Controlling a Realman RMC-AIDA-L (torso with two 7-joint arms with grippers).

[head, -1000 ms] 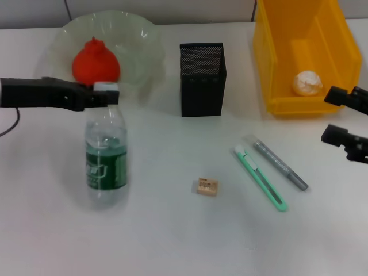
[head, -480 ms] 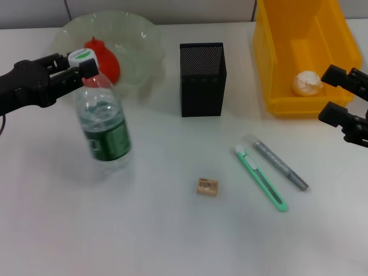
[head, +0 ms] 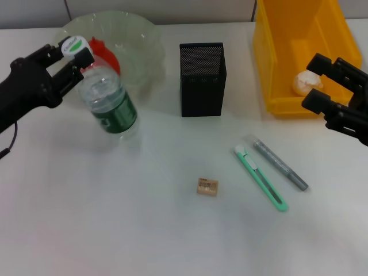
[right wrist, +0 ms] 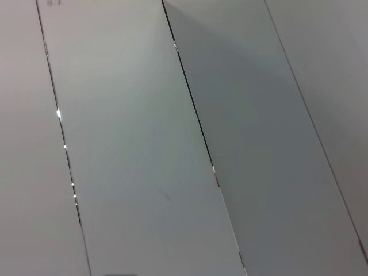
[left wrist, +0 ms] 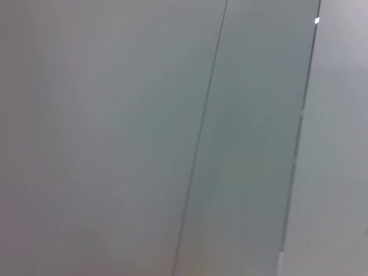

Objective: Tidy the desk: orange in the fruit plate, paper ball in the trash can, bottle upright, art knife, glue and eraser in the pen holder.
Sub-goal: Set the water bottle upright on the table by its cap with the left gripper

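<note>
The art knife's white end (head: pixel 241 153), the one closer to the pen holder, should be my right gripper's next stop, and it should close there.
My left gripper (head: pixel 70 56) is shut on the white-capped neck of the bottle (head: pixel 109 103), which leans with its cap toward the back left and its base near the table. The orange (head: pixel 107 53) lies in the fruit plate (head: pixel 138 30), mostly hidden behind the bottle's cap. My right gripper (head: pixel 317 82) is open and empty in front of the trash can (head: pixel 299 34), which holds the paper ball (head: pixel 303 81). The art knife (head: pixel 261 178), the glue (head: pixel 280 163) and the eraser (head: pixel 207 187) lie on the table in front of the pen holder (head: pixel 202 80).
The white table (head: pixel 115 218) is bare at the front left and front middle. Both wrist views show only grey wall panels.
The bottle went from tilted far over to nearly upright, its cap swinging back and left with my left gripper. My right gripper moved left, closer in over the table.
</note>
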